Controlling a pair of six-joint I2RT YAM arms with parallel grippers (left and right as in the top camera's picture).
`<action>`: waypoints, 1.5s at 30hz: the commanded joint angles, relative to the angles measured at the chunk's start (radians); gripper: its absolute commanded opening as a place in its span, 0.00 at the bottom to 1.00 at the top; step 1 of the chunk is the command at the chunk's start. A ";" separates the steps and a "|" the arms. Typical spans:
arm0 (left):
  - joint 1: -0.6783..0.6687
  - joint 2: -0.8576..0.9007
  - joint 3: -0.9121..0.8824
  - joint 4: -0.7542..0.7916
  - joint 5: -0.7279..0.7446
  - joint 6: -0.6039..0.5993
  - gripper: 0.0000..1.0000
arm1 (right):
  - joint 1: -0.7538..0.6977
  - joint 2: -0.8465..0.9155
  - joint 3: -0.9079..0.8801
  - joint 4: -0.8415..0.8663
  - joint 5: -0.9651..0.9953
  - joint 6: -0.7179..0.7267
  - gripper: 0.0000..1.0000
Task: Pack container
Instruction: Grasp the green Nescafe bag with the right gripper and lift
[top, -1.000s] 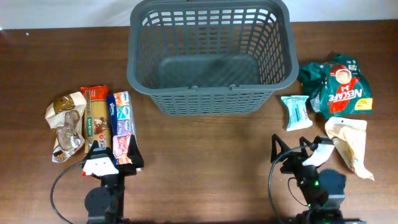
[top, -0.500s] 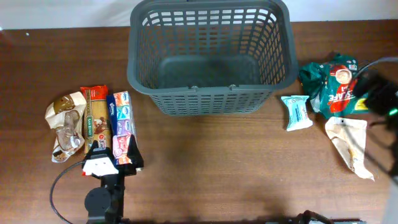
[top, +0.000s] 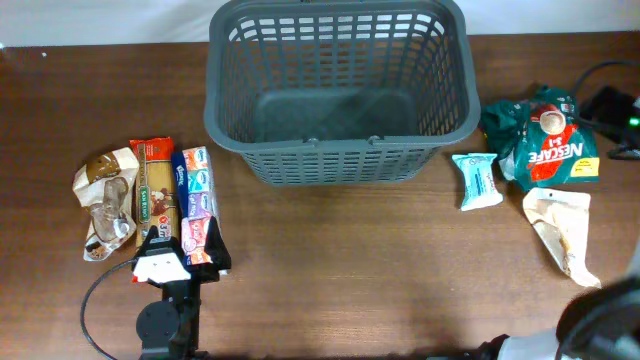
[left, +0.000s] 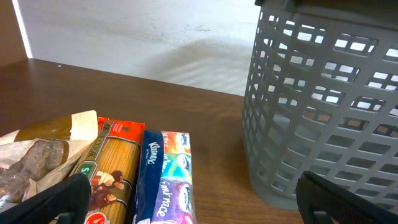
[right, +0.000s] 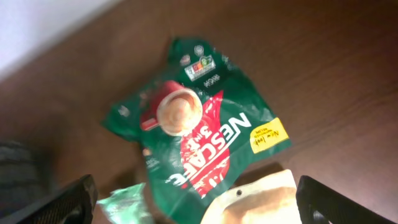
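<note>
The crumpled back end (top: 526, 112) (right: 134, 116) of the green Nescafe bag, between its printed mug and the dark grey basket, will be gripped by my right gripper.
The dark grey slotted basket (top: 340, 160) stands at the back middle, with nothing visible inside; its wall fills the right of the left wrist view (left: 323, 124). My left gripper (top: 185, 250) (left: 199, 202) is open at the near ends of a pasta packet (top: 152, 185) (left: 109, 168) and a blue tissue pack (top: 196, 200) (left: 165, 180). My right gripper (right: 199, 208) is open and empty, hovering above a green Nescafe bag (top: 545, 140) (right: 199, 134). In the overhead view dark parts of the right arm (top: 612, 103) show at the right edge, and a blurred pale part at the front right.
A crumpled brown snack packet (top: 105, 200) (left: 37, 149) lies left of the pasta. A pale teal packet (top: 476, 180) (right: 124, 202) and a beige paper packet (top: 562, 230) (right: 261, 199) lie beside the Nescafe bag. A blurred arm part (top: 600, 320) is at the front right.
My right arm has left the table's front right, swung up and back, and now hangs over the Nescafe bag. The left arm and all packets have not moved.
</note>
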 joint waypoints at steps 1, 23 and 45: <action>-0.002 -0.006 -0.005 0.000 -0.004 0.013 0.99 | 0.060 0.096 0.007 0.018 0.084 -0.139 0.99; -0.002 -0.006 -0.004 0.000 -0.004 0.013 0.99 | 0.287 0.460 0.006 0.183 0.452 -0.321 0.99; -0.002 -0.006 -0.004 0.000 -0.004 0.013 0.99 | 0.222 0.302 0.170 0.051 0.441 -0.056 0.03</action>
